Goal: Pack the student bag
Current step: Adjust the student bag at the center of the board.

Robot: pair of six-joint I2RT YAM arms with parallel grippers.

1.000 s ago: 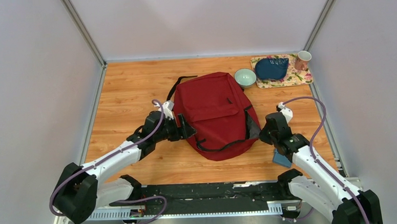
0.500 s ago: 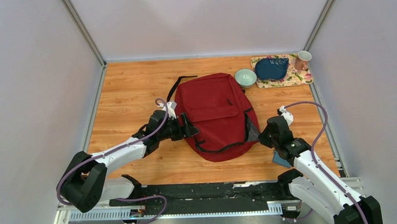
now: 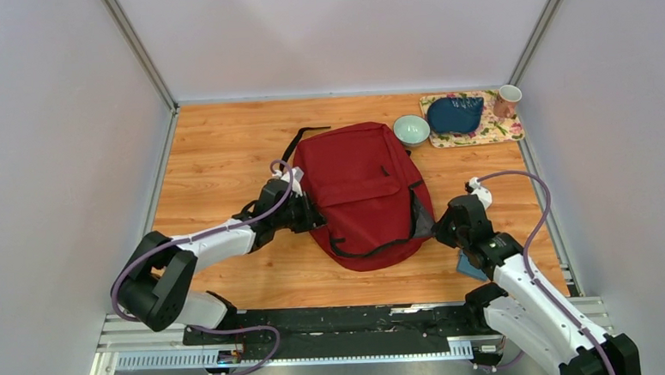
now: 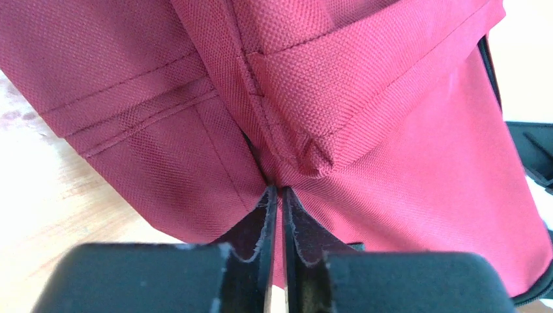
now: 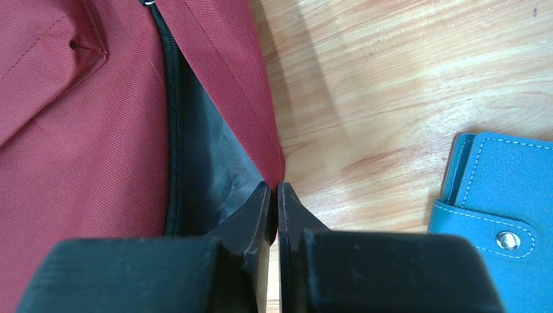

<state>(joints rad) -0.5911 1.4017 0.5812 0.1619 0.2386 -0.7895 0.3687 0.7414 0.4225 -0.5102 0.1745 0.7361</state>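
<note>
The fold of the student bag is pinched by my left gripper at the closed seam, away from the zip's opening, so that gripper should open and take the student bag's red edge (image 3: 328,242) next to the zip pull.
The student bag (image 3: 359,190), a dark red backpack with black straps, lies flat in the middle of the wooden table. My left gripper (image 3: 312,216) is at the bag's left side, shut on a fold of red fabric (image 4: 276,195) by a seam. On the bag's right side the zip gapes and shows the dark lining (image 5: 202,176). My right gripper (image 3: 437,229) is shut there on the red edge of the student bag (image 5: 274,189). A small blue wallet (image 5: 502,215) with a snap lies on the table just right of that gripper.
At the back right lies a flowered mat (image 3: 498,131) with a dark blue pouch (image 3: 455,113) and a pink cup (image 3: 507,100) on it. A pale green bowl (image 3: 411,129) stands against the bag's top right corner. A black strap (image 3: 297,142) trails from the bag's top left.
My left gripper has pushed in against the bag's left side and shut on its fabric. The right arm has drawn slightly toward the near edge, still at the bag's right opening.
</note>
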